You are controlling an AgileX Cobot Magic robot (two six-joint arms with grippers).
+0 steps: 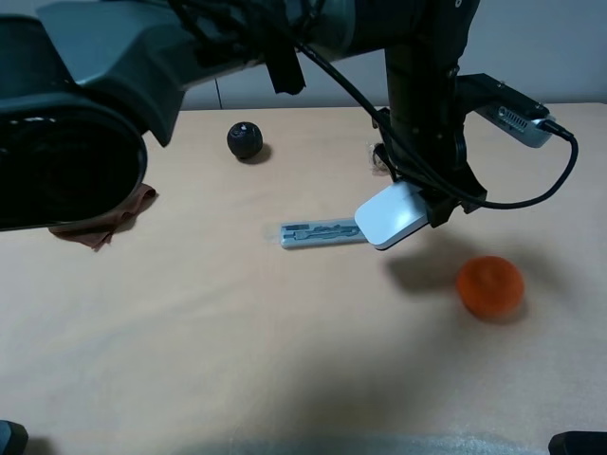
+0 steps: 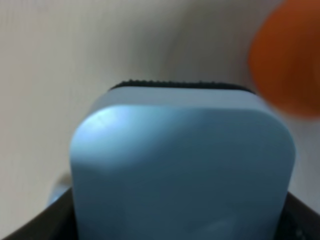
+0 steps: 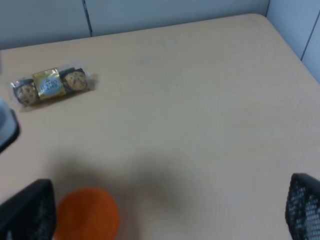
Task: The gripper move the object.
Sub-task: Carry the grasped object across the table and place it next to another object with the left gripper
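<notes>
My left gripper has the white glossy whiteboard eraser. It will let go of the eraser on the bare table (image 1: 450,242) between the pen case and the orange.
The white whiteboard eraser (image 1: 391,214) is tilted and held above the table, with its shadow on the tabletop below it. My left gripper (image 1: 422,201), the black end of the dark arm reaching in from the upper left, is shut on it. In the left wrist view the eraser (image 2: 182,170) fills much of the frame, with its own black felt showing (image 2: 180,85) along its far edge. My right gripper (image 3: 167,210) is open and empty, with its fingertips (image 3: 30,210) wide apart over bare table.
A slim translucent pen case (image 1: 321,233) lies just left of the held eraser. An orange (image 1: 489,285) sits to the lower right, also in the right wrist view (image 3: 87,215). A black ball (image 1: 246,140), a reddish cloth (image 1: 104,223) and a cookie pack (image 3: 50,85) lie farther off.
</notes>
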